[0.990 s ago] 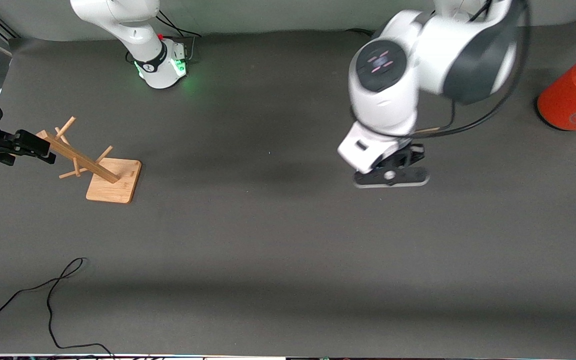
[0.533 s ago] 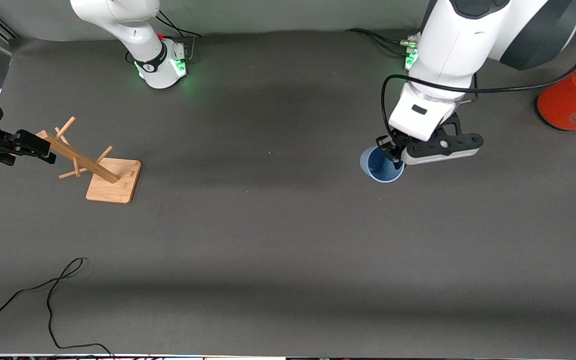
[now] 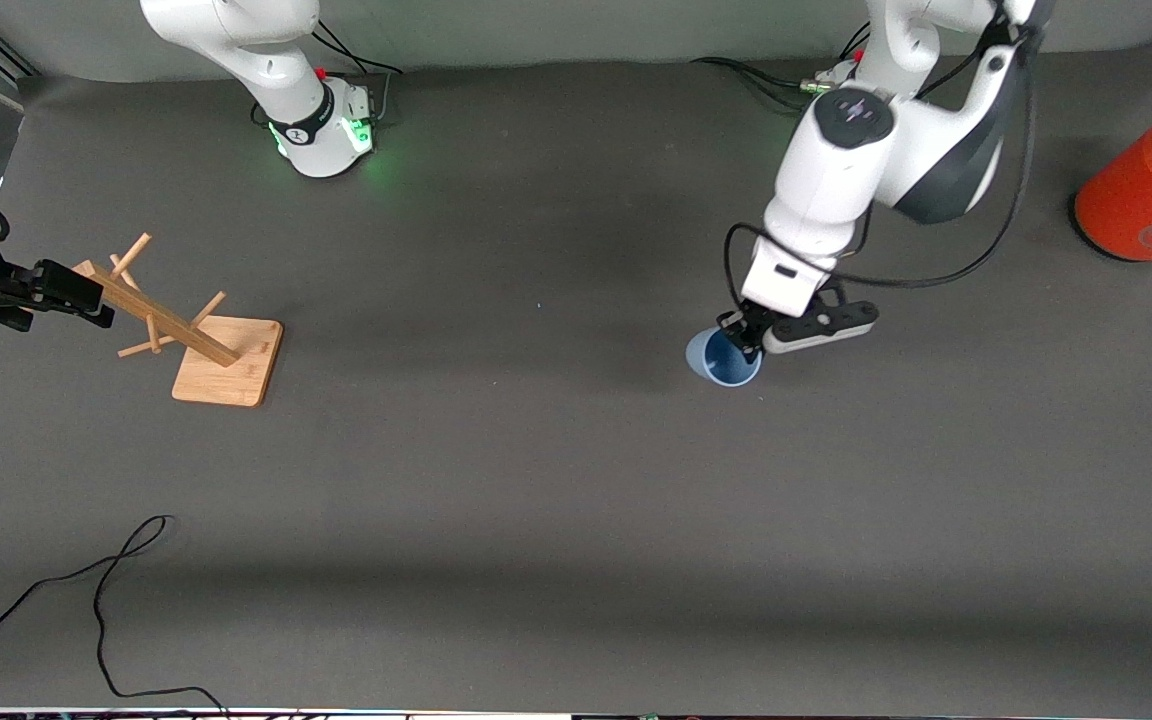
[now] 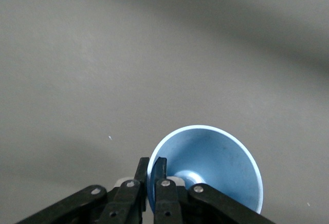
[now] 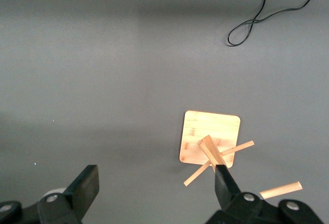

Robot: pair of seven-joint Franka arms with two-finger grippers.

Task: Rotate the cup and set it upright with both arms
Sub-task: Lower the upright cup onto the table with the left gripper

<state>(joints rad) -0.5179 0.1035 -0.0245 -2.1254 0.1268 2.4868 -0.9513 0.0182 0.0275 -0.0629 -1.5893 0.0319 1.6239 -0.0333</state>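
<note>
My left gripper will let go of the light-blue cup upright on the bare table, a little closer to the wooden peg rack (image 3: 668, 383).
The light-blue cup (image 3: 721, 360) has its mouth facing up at the middle of the table, toward the left arm's end. My left gripper (image 3: 748, 342) is shut on the cup's rim wall, one finger inside and one outside. In the left wrist view the cup (image 4: 216, 165) shows its inside and bottom, with the gripper (image 4: 152, 170) pinching the rim. I cannot tell whether the cup rests on the table. My right gripper (image 3: 56, 295) waits open and empty at the right arm's end, over the mat beside the wooden rack; its open span shows in the right wrist view (image 5: 156, 178).
A wooden peg rack (image 3: 201, 340) stands on its square base near the right gripper, also in the right wrist view (image 5: 211, 139). A large orange cylinder with a grey top (image 3: 1151, 190) stands at the left arm's end. A black cable (image 3: 101, 590) lies near the front edge.
The left arm swung and lowered its wrist; the cup, hidden under the arm at first, has moved with the gripper mainly down toward the table. The right arm has not moved.
</note>
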